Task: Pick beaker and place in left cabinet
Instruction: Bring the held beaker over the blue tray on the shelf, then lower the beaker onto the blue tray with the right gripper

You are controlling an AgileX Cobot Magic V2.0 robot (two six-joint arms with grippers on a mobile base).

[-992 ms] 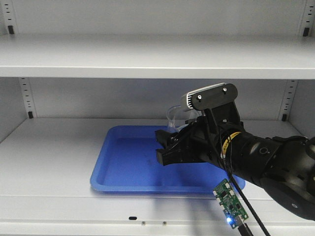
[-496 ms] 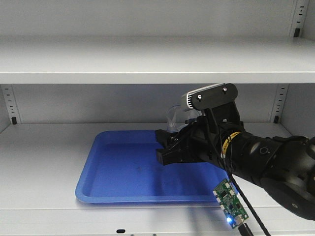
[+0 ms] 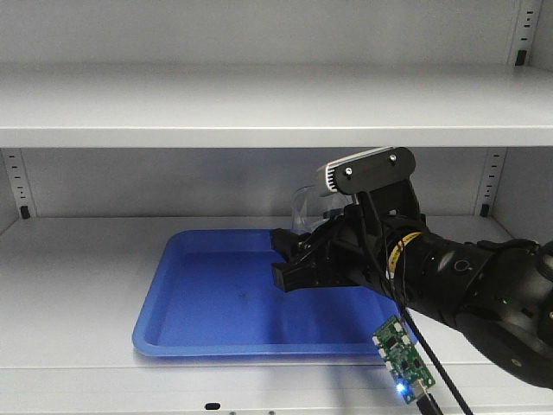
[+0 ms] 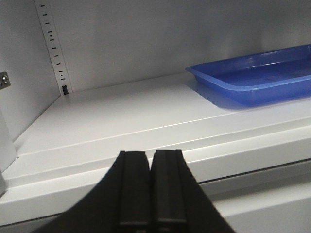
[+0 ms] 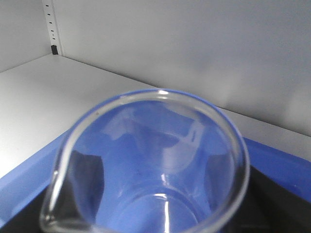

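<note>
Next, I let go of the clear glass beaker, now held upright above the tray, with my right gripper, standing it upright near the middle of the blue tray [image 3: 300, 305].
The clear glass beaker [image 3: 304, 207] is held upright in my right gripper [image 3: 289, 258], above the right part of a blue tray [image 3: 173, 322] on the middle shelf of the light grey cabinet [image 3: 259, 112]. In the right wrist view the beaker [image 5: 146, 160] fills the frame, pouring lip at the lower left, with a dark finger [image 5: 279, 204] on either side and the tray beneath it. My left gripper [image 4: 151, 158] is shut and empty, low in front of the shelf's front edge [image 4: 121, 121], left of the tray [image 4: 252, 77].
Slotted upright rails [image 3: 17, 186] stand at the cabinet's back corners, and another shelf [image 3: 259, 35] lies above. A small green circuit board [image 3: 402, 354] with a blue light and a black cable hangs from my right arm near the shelf's front edge.
In the front view the cabinet and tray have shifted left and slightly down. My right gripper still holds the beaker over the tray, at about the same place in the frame.
</note>
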